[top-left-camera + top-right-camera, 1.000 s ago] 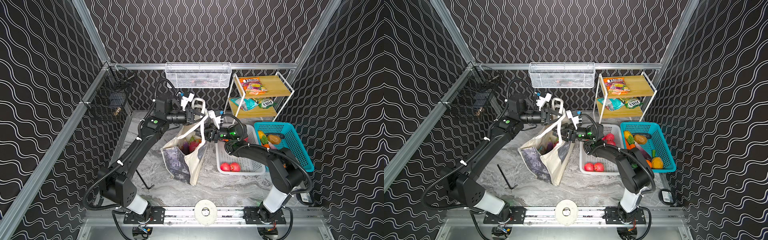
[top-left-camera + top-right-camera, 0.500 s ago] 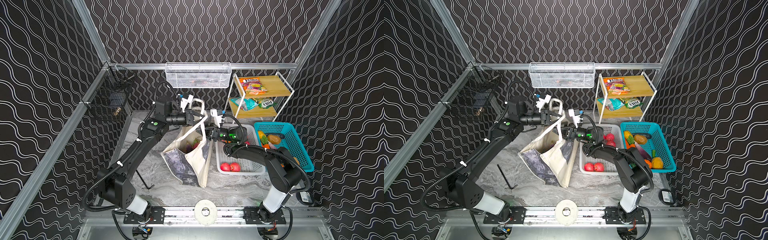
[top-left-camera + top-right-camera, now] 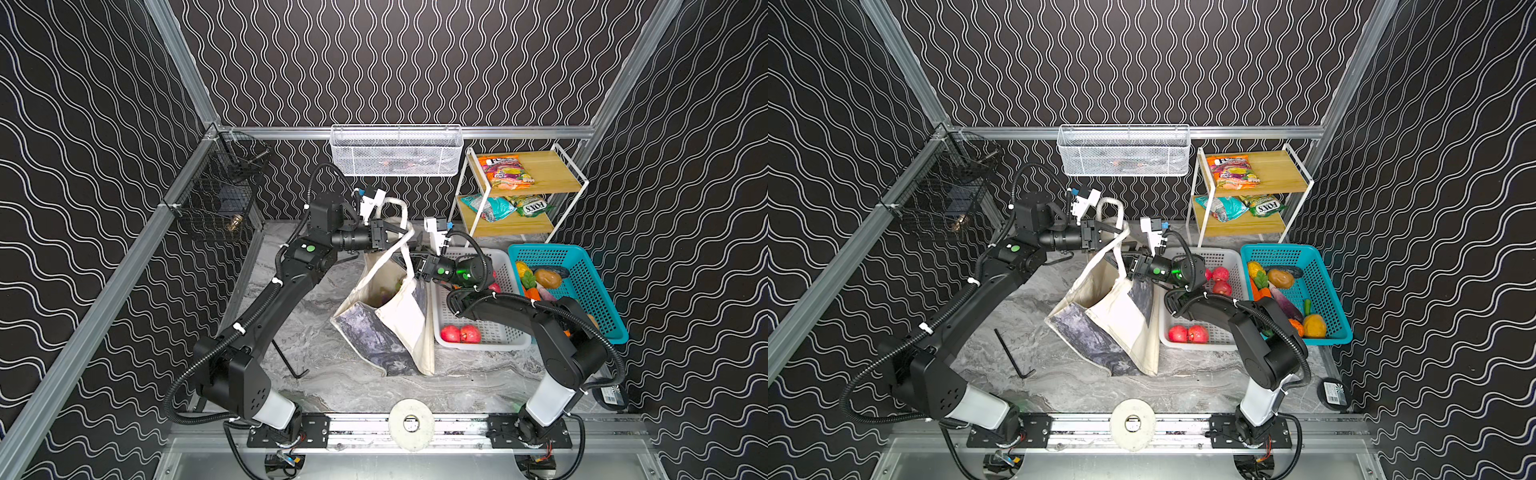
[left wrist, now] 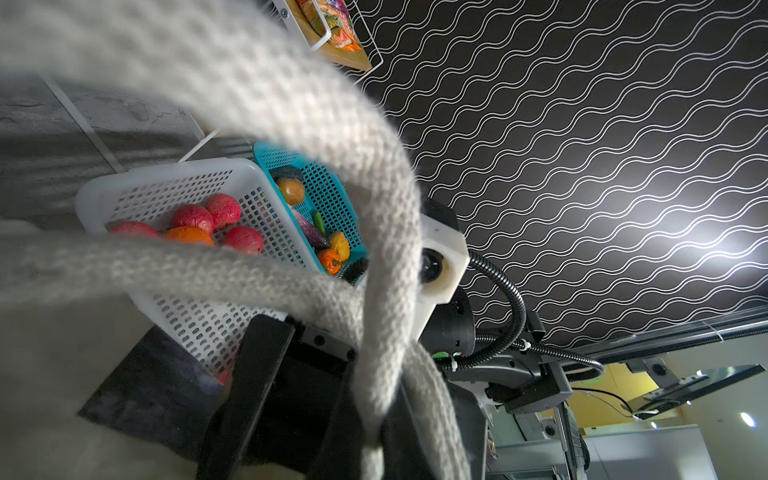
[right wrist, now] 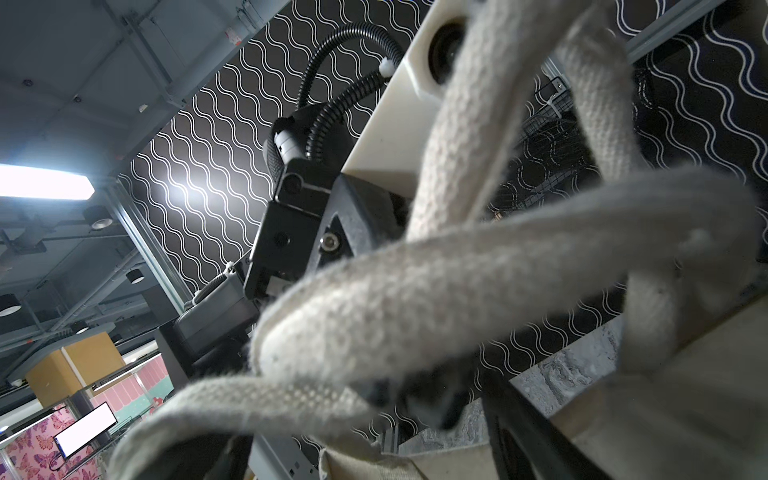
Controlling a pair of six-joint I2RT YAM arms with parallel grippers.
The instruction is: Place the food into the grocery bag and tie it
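The loop of the handle strap hangs loose around my left gripper's fingers, so my right gripper will close on the strap (image 5: pixel 296 406) below the loop and pull the loop tight.
The grocery bag (image 3: pixel 374 332) (image 3: pixel 1100 328), cream with a dark marbled panel, stands mid-table and hangs by its handles (image 3: pixel 392 205) (image 3: pixel 1111 205). My left gripper (image 3: pixel 397 232) (image 3: pixel 1113 231) (image 4: pixel 376 432) is shut on a handle strap (image 4: pixel 386 291) above the bag's mouth. Just beside it, my right gripper (image 3: pixel 405 259) (image 3: pixel 1120 262) (image 5: pixel 365 436) stands open, and a strap (image 5: pixel 457 282) lies loose across its spread jaws. Red apples (image 3: pixel 459 333) (image 3: pixel 1187 333) lie in the white basket. Snack packets (image 3: pixel 505 170) sit on the shelf. Any food inside the bag is mostly hidden.
The white basket (image 3: pixel 482 344) touches the bag's right side, and the teal basket (image 3: pixel 598 291) of toy produce is beyond it. A wooden shelf rack (image 3: pixel 552 183) stands at the back right. Wire baskets (image 3: pixel 395 151) (image 3: pixel 224 199) hang on the walls. A hex key (image 3: pixel 286 361) lies on the marble.
My right gripper's jaws have spread wide and released the strap. The bag's body has sagged down and toward the white basket. The left gripper keeps its hold.
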